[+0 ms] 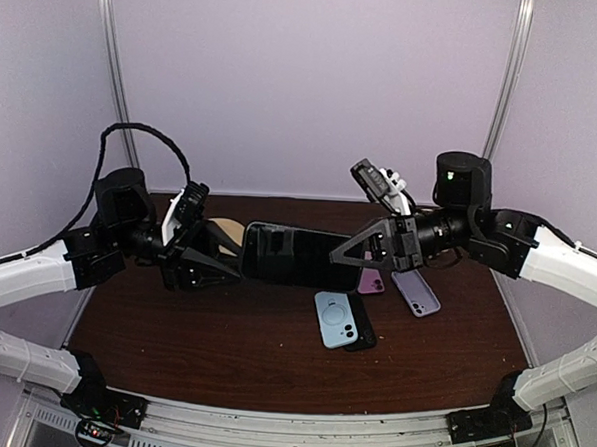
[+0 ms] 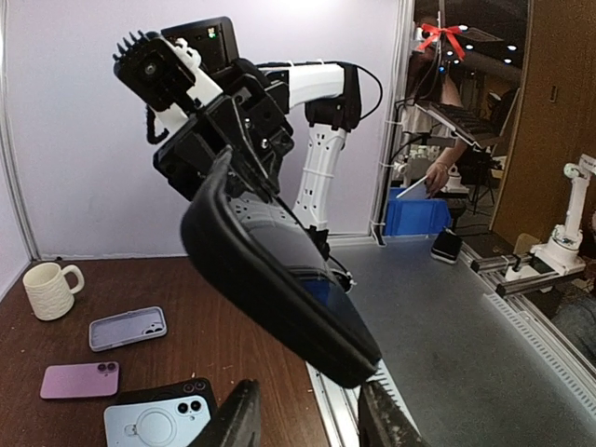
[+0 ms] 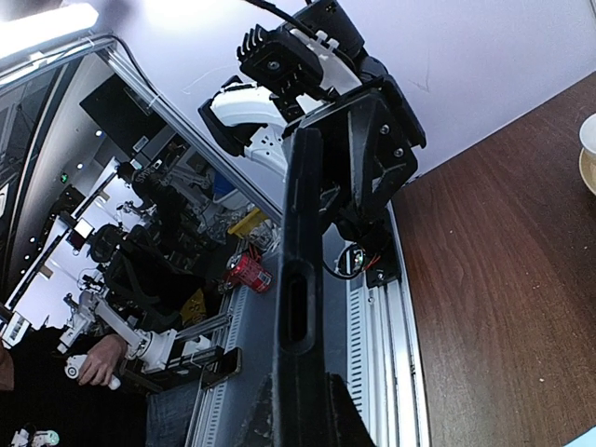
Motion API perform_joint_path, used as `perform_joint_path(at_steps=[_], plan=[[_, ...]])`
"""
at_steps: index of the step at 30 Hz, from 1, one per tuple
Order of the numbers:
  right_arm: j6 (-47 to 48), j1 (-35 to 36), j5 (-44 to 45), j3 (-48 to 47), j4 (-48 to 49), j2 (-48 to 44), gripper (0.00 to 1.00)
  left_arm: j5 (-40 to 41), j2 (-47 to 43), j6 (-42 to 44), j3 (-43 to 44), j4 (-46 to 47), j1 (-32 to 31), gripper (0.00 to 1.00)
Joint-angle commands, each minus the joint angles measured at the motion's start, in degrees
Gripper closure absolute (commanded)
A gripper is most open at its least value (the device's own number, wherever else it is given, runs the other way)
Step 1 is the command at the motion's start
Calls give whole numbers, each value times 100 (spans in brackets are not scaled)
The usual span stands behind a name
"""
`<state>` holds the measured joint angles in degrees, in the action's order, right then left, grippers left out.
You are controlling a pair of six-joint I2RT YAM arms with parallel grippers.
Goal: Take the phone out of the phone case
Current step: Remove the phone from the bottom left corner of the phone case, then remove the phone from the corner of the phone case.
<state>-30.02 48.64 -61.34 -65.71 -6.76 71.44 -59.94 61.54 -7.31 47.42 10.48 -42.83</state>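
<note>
The black case's near corner sits over one finger of my open left gripper, so next my left gripper moves in and pinches the case's near end (image 2: pixel 303 337).
A black phone case (image 1: pixel 292 255) with the phone still seated in it hangs above the table between both arms. In the left wrist view the case (image 2: pixel 270 279) slants toward the camera, and the phone's dark glass (image 2: pixel 321 279) shows inside its rim. My left gripper (image 2: pixel 312 424) is open. Its fingertips (image 2: pixel 240 417) stand apart just below the case's near end, which hovers by the right one. My right gripper (image 3: pixel 303 419) is shut on the far end of the case (image 3: pixel 303 279), seen edge-on with a side slot.
On the brown table (image 1: pixel 222 350) lie a light blue phone (image 1: pixel 336 319) on a black case, a pink phone (image 1: pixel 373 281) and a lavender phone (image 1: pixel 416 292). A beige mug (image 1: pixel 225 230) stands behind the right gripper. Purple walls enclose the back and sides.
</note>
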Motion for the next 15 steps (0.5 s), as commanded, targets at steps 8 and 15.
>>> perform_joint_path(at_steps=[8,15], plan=[[1331,31,-7,-421,-946,-88,100,-680,229,-485,317,425,30,52],[1304,34,124,-442,-870,-60,100,-760,328,-488,355,364,30,54]])
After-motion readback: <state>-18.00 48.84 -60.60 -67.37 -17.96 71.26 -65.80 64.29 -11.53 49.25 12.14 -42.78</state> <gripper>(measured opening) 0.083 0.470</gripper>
